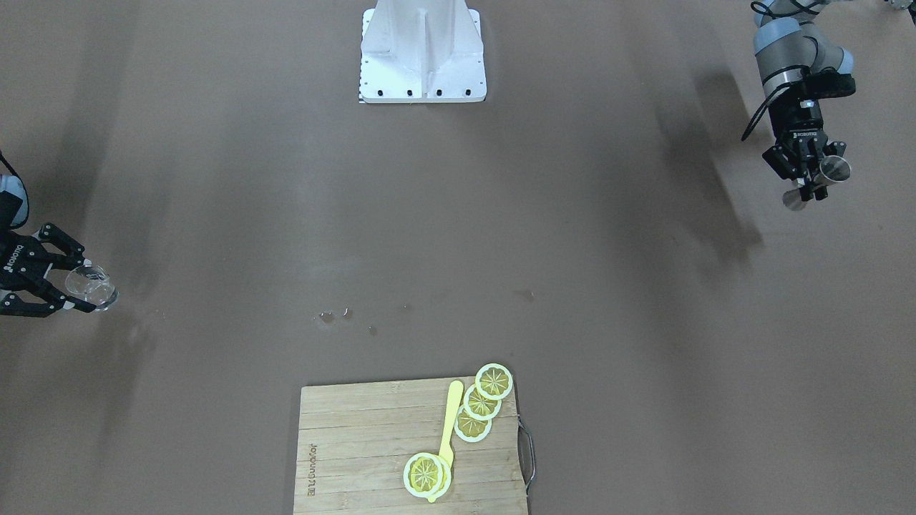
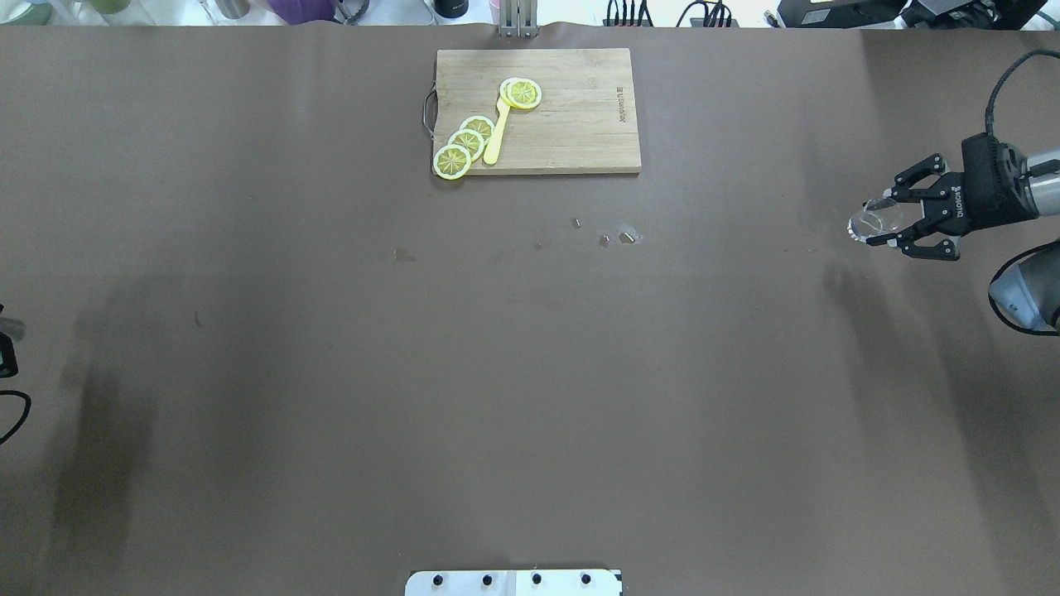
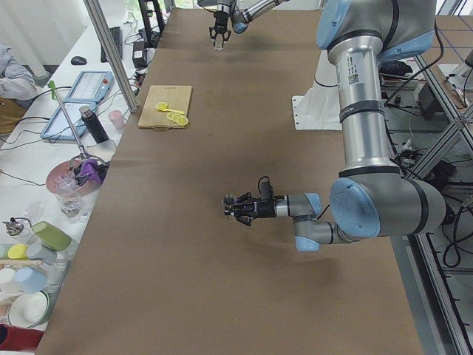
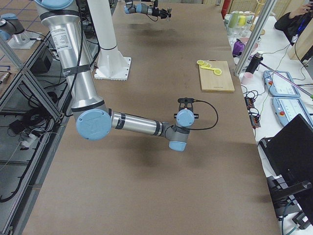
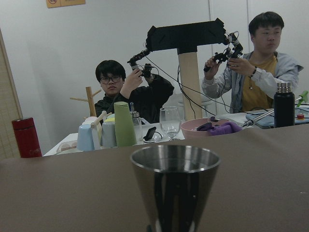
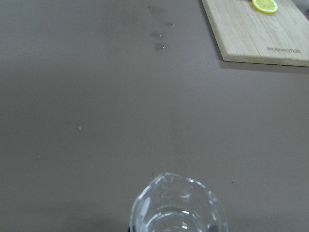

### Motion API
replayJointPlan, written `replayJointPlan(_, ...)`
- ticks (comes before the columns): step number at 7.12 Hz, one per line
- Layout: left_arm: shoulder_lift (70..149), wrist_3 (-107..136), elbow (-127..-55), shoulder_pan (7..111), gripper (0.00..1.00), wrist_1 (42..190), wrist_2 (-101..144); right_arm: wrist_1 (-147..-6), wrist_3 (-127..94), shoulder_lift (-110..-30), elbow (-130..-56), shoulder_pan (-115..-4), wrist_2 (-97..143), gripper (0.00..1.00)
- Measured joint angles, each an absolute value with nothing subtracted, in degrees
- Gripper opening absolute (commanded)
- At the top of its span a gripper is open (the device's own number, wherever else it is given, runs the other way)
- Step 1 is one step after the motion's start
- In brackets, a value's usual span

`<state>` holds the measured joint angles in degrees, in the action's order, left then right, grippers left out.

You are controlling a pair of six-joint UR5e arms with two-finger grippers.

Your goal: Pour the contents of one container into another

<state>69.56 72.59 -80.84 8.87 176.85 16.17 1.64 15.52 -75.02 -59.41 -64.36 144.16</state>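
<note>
The clear glass will go down on the bare table just ahead of my right gripper [image 1: 129,307], short of the wet spots.
A steel cup [image 1: 830,172] sits upright between the fingers of my left gripper [image 1: 810,187], which is shut on it near the table's end on my left. It fills the bottom of the left wrist view as the steel cup [image 5: 175,186]; what it holds is hidden. At the opposite end of the table, my right gripper [image 2: 884,223] is shut on a clear glass [image 2: 868,223]. The front-facing view shows the same glass [image 1: 96,290], and its rim [image 6: 177,205] lies low in the right wrist view. The two containers are well apart.
A wooden cutting board [image 2: 580,124] with lemon slices [image 2: 465,142] and a yellow stirrer [image 2: 497,136] lies at the far middle edge. Small wet spots [image 2: 617,238] mark the brown table in front of it. The white robot base [image 1: 422,54] stands at the near edge. Cups and operators are beyond the table.
</note>
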Motion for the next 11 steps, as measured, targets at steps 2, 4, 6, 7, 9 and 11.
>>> replayJointPlan(2, 68.39, 86.88, -81.6, 8.17, 0.0, 164.29, 13.36, 3.37, 12.6, -74.53, -58.63, -62.95, 142.12, 0.0)
replayJointPlan(4, 68.41, 100.33, -82.71, 8.27, 0.0, 150.13, 9.79, 7.17, 11.41, -74.22, -57.01, -60.76, 138.82, 0.0)
replayJointPlan(6, 70.22, 107.96, -84.17, 9.17, 0.0, 138.58, 7.8, 9.93, 11.27, -74.04, -55.23, -59.74, 136.12, 0.0)
replayJointPlan(7, 72.56, 109.4, -84.71, 10.82, 0.0, 134.46, 6.99, 10.34, 11.26, -73.9, -54.8, -59.53, 135.29, 0.0)
replayJointPlan(9, 78.4, 110.23, -85.25, 15.63, 0.0, 126.22, 8.5, 10.53, 11.25, -73.77, -54.28, -59.41, 134.67, 0.0)
replayJointPlan(11, 83.43, 110.41, -85.32, 19.68, 0.0, 121.35, 12.07, 10.55, 11.19, -73.75, -53.76, -59.34, 134.49, 0.0)
